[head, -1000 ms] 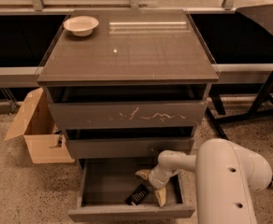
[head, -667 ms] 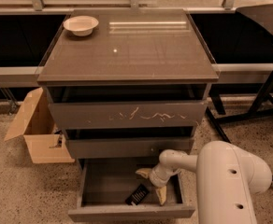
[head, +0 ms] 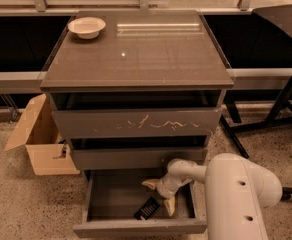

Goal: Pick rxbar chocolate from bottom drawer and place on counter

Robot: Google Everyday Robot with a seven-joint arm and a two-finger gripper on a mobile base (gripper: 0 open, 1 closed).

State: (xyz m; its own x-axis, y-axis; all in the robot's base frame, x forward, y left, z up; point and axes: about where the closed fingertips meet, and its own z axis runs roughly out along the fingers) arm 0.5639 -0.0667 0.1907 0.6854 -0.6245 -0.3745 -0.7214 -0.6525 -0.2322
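Note:
The robot's gripper needs to close on the middle of the rxbar chocolate [head: 146, 209], which lies near the front of the open bottom drawer.
The bottom drawer [head: 111, 219] is pulled out and open. The rxbar chocolate [head: 147, 209], a small flat black bar, lies on the drawer floor near the front, right of the middle. My gripper [head: 160, 196] reaches into the drawer from the right on the white arm [head: 236, 194]. Its two pale fingers are spread, one finger [head: 149, 184] above the bar and one finger [head: 169, 205] just right of it. The gripper is open and holds nothing. The counter [head: 136, 54] is the glossy grey-brown top of the cabinet.
A white bowl [head: 87, 27] stands on the counter's back left corner. An open cardboard box [head: 38, 136] sits on the floor left of the cabinet. Black stand legs [head: 281, 114] are at the right. The scratched top drawer [head: 136, 124] and middle drawer [head: 136, 156] stick out slightly.
The gripper has shifted slightly left, toward the bar, inside the drawer. The bar has not moved.

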